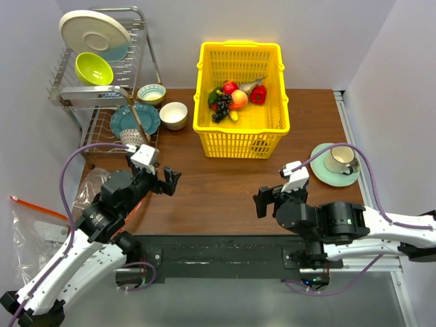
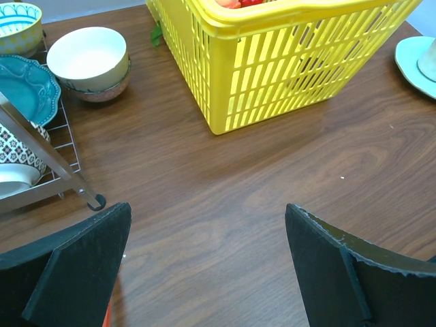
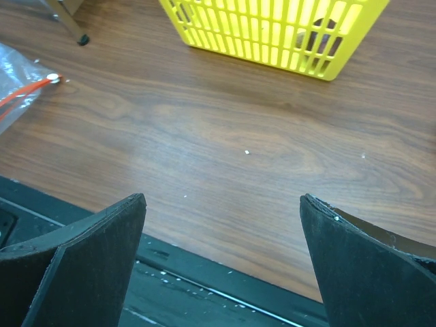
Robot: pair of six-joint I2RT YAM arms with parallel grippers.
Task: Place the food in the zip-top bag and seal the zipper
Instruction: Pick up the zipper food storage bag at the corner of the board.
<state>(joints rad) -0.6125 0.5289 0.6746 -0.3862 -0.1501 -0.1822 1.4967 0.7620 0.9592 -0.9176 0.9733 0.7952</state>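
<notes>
The zip-top bag on the table has a red zipper (image 1: pixel 137 207) (image 2: pixel 107 315). My left gripper should close on it near the zipper's white end piece.
The food (image 1: pixel 235 99) lies in the yellow basket (image 1: pixel 238 139): red apple, peach, red pepper, dark grapes, banana, cucumber and a grey piece. The zip-top bag (image 1: pixel 92 182) lies crinkled on the table's left side, mostly hidden behind my left arm. In the right wrist view its corner (image 3: pixel 13 102) shows the red zipper (image 3: pixel 24 92) with a white end piece (image 3: pixel 52 78). My left gripper (image 1: pixel 167 182) (image 2: pixel 206 218) is open and empty over bare wood, just right of the bag. My right gripper (image 1: pixel 269 197) (image 3: pixel 223 204) is open and empty at the table's front edge.
A dish rack (image 1: pixel 102 88) with plates and a green bowl stands back left, with two bowls (image 1: pixel 173 114) beside it. A cup on a green saucer (image 1: pixel 337 163) sits at right. Another flat clear bag (image 1: pixel 30 228) lies off the table's left side.
</notes>
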